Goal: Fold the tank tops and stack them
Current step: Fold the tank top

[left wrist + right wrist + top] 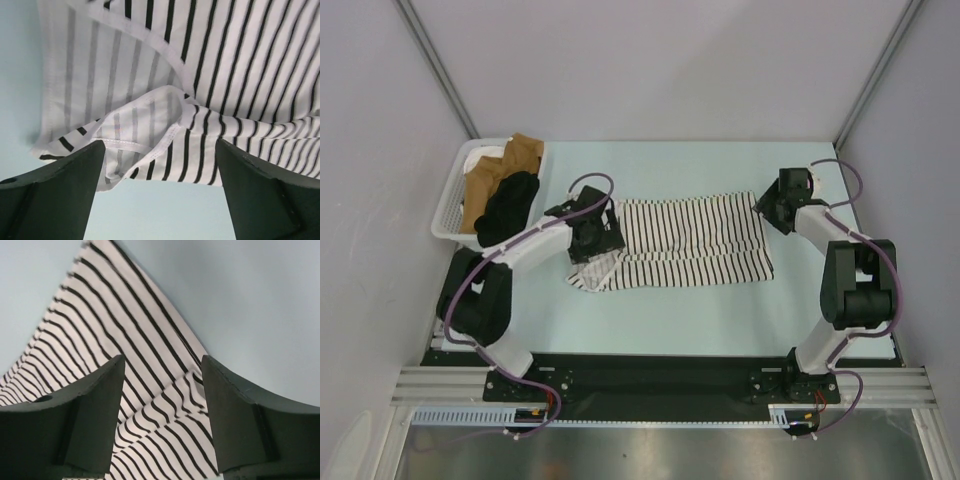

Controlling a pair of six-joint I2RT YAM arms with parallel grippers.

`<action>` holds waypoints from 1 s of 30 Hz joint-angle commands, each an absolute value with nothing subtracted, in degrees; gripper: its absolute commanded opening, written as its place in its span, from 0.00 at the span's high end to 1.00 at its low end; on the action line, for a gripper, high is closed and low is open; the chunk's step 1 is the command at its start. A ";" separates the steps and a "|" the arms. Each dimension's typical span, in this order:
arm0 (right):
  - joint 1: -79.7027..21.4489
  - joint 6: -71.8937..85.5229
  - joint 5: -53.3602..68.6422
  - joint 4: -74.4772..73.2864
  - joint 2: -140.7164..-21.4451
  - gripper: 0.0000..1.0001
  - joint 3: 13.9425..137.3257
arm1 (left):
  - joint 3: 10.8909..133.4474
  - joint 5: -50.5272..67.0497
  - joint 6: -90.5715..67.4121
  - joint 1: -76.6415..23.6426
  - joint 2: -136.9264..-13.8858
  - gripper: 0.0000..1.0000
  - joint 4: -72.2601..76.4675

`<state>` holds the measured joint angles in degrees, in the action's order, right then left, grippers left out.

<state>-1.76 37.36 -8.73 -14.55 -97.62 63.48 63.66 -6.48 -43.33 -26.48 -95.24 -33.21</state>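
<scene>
The striped tank top's far edge (621, 203), where the straps begin, is next for my left gripper, which should move there and close, while my right gripper, still open, needs to take the same edge at the hem end.
The striped tank top (695, 242) lies spread across the middle of the table, its neck end bunched at the left. My left gripper (595, 240) hovers over that bunched strap end, open and empty; the left wrist view shows the folded straps (150, 125) just beyond my fingers (60, 190). My right gripper (772, 208) is open over the top's far right corner (165, 390), with the cloth lying between its fingers (95, 410), not pinched. The black tank top (510, 205) lies in the basket at the left.
A white basket (448, 215) stands at the table's back left and also holds brown cloth (505, 165). Grey walls close in the table on three sides. The arm bases sit on the black rail at the near edge.
</scene>
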 commanded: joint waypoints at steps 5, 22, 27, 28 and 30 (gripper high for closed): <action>-1.14 24.97 1.04 -12.20 -105.98 0.43 77.84 | 74.68 -10.82 -30.86 -25.40 -90.60 0.02 -31.12; -2.46 18.20 -2.28 -14.85 -125.15 0.39 95.97 | 100.10 -4.93 -24.08 -21.01 -119.97 0.21 -30.68; -2.37 18.10 -2.90 -17.57 -130.50 0.41 101.95 | 103.18 -3.25 -24.34 -19.78 -123.74 0.21 -31.11; -2.37 18.02 -2.99 -17.75 -130.95 0.41 102.39 | 103.44 -3.08 -24.26 -19.51 -124.88 0.22 -30.94; -2.46 18.19 -2.55 -17.93 -131.74 0.49 103.01 | 104.50 -2.46 -24.17 -19.25 -125.94 0.26 -31.11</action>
